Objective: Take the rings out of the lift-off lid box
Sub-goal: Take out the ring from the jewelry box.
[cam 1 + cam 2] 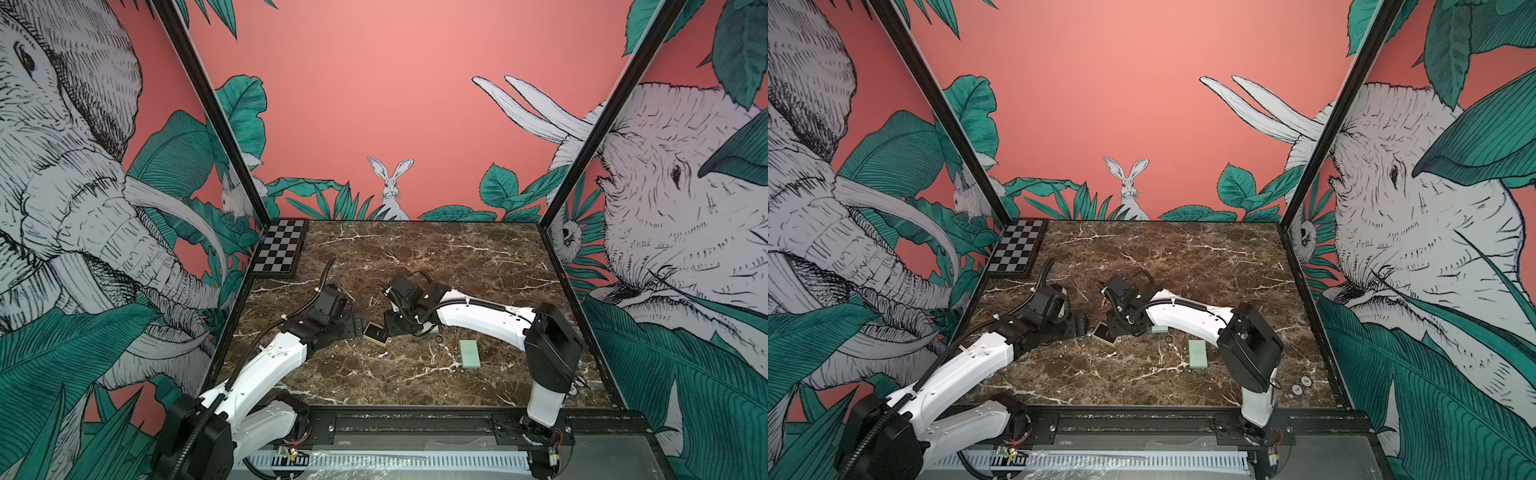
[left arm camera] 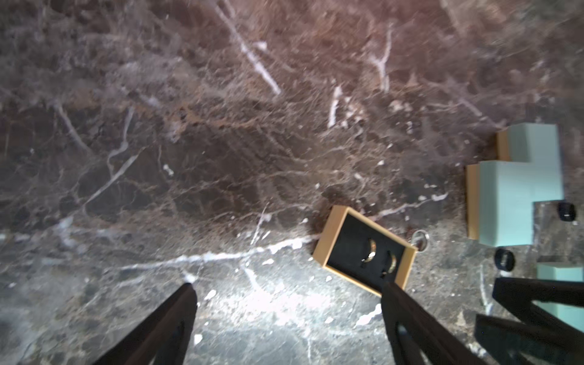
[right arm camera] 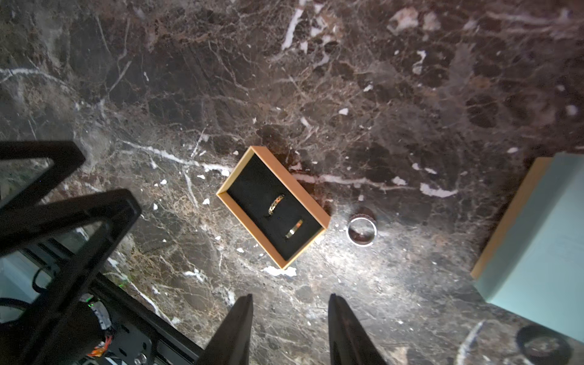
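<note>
The open box lies at a slant and unheld, so next my left gripper pinches the box's empty end [image 3: 236, 171] while my right gripper reaches for the rings.
The lift-off lid box [image 3: 252, 180] lies open on the marble, a tan tray with a black insert, also visible in both top views [image 1: 377, 333] [image 1: 1104, 333]. Two rings [image 3: 276, 203] [image 3: 294, 228] stand in slots in the insert. A silver ring [image 3: 361, 231] lies on the table just beside the box, and a dark ring [image 3: 542, 344] lies farther off. My right gripper [image 3: 291, 297] hovers above the table short of the box, jaws apart with nothing between them. My left gripper [image 2: 288, 286] is wide open on the box's other side, one finger [image 2: 398, 303] over the box's corner.
A mint-green box piece [image 1: 470, 353] lies right of the open box, and another [image 1: 432, 330] shows partly under the right arm. A checkerboard [image 1: 279, 249] sits at the back left corner. Two round tokens [image 1: 1302, 384] lie near the right arm's base.
</note>
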Controlling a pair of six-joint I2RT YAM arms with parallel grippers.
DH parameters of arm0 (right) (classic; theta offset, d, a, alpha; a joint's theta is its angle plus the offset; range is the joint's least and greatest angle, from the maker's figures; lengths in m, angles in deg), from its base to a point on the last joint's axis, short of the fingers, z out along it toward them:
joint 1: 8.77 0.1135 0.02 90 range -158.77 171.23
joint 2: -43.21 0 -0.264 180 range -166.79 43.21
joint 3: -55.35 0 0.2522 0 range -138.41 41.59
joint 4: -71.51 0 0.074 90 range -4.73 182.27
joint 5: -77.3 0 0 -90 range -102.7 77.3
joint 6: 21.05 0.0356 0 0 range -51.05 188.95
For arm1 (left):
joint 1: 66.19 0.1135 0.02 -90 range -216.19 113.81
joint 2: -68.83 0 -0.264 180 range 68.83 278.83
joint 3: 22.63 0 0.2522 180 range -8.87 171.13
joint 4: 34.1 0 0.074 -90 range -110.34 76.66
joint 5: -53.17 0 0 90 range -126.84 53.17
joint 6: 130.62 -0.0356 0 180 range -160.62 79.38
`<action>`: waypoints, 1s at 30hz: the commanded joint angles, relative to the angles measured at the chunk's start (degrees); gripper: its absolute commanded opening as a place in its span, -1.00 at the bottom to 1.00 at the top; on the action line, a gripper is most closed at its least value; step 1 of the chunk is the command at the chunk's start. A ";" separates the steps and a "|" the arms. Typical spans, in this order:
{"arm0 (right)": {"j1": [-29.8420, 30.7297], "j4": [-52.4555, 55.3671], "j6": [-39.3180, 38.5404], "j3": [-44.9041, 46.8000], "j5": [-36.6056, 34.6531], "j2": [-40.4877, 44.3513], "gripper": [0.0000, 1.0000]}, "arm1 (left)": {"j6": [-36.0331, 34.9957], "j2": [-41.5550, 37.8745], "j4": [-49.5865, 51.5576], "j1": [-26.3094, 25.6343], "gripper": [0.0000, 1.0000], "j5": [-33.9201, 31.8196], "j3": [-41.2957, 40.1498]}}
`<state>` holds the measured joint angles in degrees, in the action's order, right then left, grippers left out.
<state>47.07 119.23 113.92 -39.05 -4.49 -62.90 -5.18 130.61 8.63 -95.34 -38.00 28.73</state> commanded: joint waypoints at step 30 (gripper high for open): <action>2.75 5.47 2.92 -8.75 -1.31 -11.44 -0.43 | 2.79 0.84 3.10 0.49 0.70 4.19 -1.73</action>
<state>49.47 123.19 116.11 -46.86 -4.58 -73.08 -3.52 131.92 11.16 -95.23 -34.03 28.25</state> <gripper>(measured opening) 0.285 0.851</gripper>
